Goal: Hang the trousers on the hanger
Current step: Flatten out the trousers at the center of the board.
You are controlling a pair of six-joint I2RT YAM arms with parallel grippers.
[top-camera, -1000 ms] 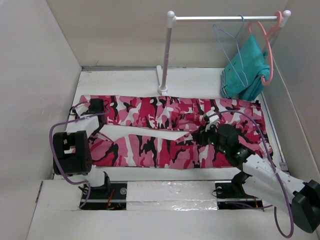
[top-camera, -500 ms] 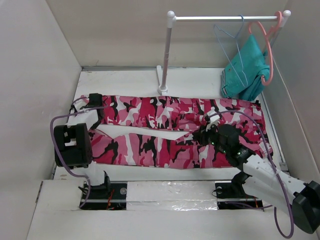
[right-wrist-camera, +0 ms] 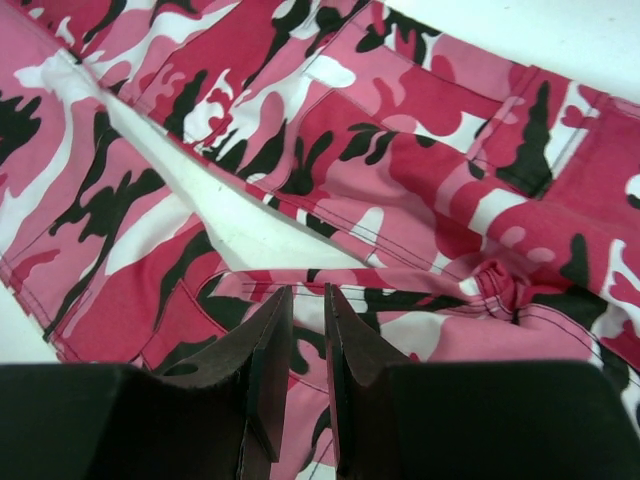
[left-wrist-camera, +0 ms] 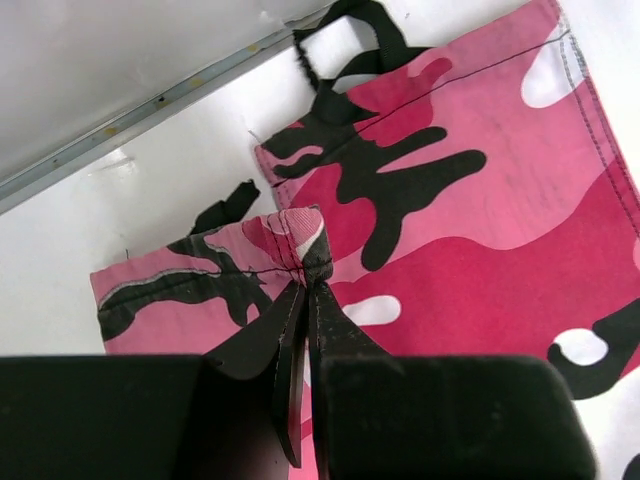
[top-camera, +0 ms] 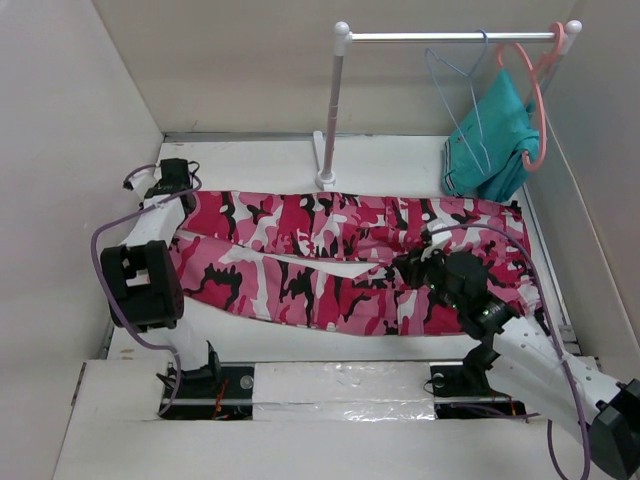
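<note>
The near leg's outer cuff corner lies off the far leg while my left gripper holds the inner one, so I will bring the outer cuff corner [left-wrist-camera: 100, 286] across.
The camouflage trousers [top-camera: 340, 235] lie flat across the table, waist at the right and legs running left. My left gripper [top-camera: 172, 182] is at the far left back and is shut on a pinch of a leg's cuff [left-wrist-camera: 300, 235], with the fabric bunched at the fingertips [left-wrist-camera: 305, 275]. My right gripper [top-camera: 420, 262] is at the crotch. Its jaws stand a narrow gap apart, empty above the trousers [right-wrist-camera: 305, 290]. The light-blue wire hanger [top-camera: 440, 70] hangs on the rail at the back right, apart from both grippers.
A rail [top-camera: 450, 37] on a white post [top-camera: 332, 110] stands at the back. A salmon-pink hanger [top-camera: 540, 110] with a teal garment [top-camera: 490, 140] hangs beside the wire hanger. White walls close in left and right.
My left gripper has moved towards the back left corner, dragging the cuff with it, and the near leg has shifted and slanted. My right gripper has barely moved.
</note>
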